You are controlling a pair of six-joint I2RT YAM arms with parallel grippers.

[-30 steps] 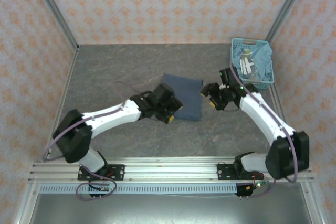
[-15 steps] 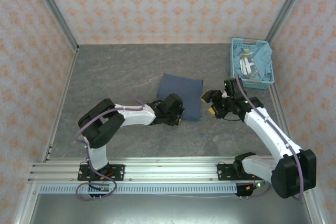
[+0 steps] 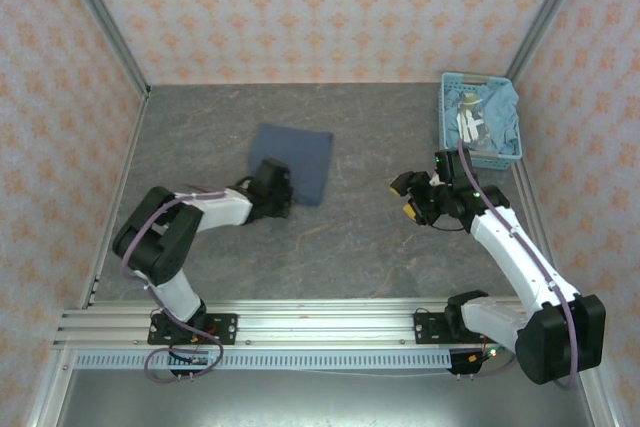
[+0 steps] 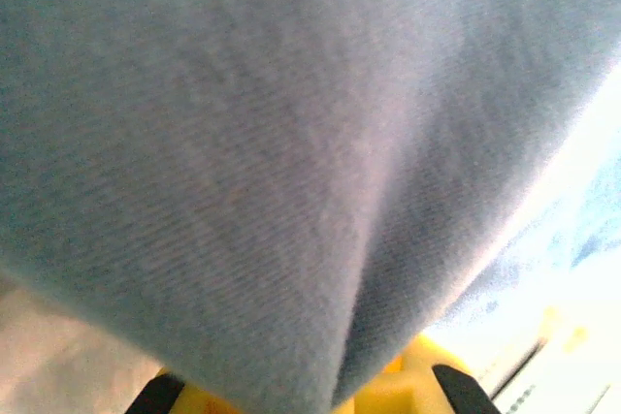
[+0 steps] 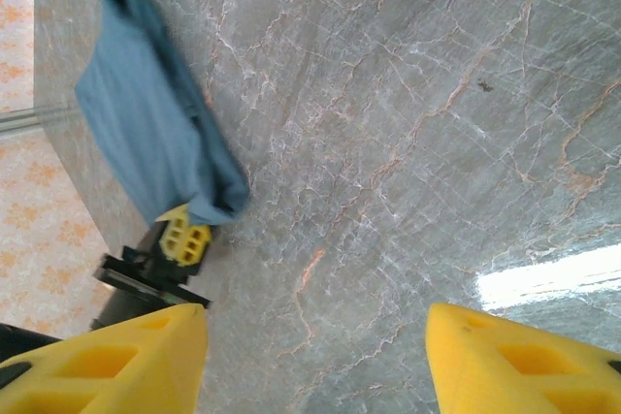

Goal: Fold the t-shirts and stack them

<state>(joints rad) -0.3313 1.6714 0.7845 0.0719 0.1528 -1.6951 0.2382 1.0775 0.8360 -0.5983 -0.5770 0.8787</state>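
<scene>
I should put the folded slate-blue t-shirt down with my left gripper and let go of it in the table's far corner (image 3: 198, 116) across from the basket.
A dusty slate-blue t-shirt (image 3: 293, 160), folded into a rectangle, lies on the grey marbled table left of the middle. My left gripper (image 3: 282, 197) is at its near edge, shut on the cloth. In the left wrist view the blue fabric (image 4: 243, 143) drapes over the yellow fingers (image 4: 412, 380) and hides the fingertips. The right wrist view shows the same shirt (image 5: 146, 133) with the left yellow fingers (image 5: 184, 238) under its corner. My right gripper (image 3: 404, 197) hovers open over bare table, well to the right of the shirt, with nothing between its fingers (image 5: 116, 361). Lighter teal t-shirts (image 3: 500, 115) lie in the basket.
The light-blue lattice basket (image 3: 445, 112) stands at the back right against the wall frame, and something white (image 3: 470, 125) lies among the cloth in it. Patterned walls close in the table on three sides. The rail (image 3: 320, 322) with both arm bases runs along the near edge.
The left gripper closed on the shirt's near edge and dragged the folded shirt leftward across the table. The right gripper drew back slightly toward the right and stays open.
</scene>
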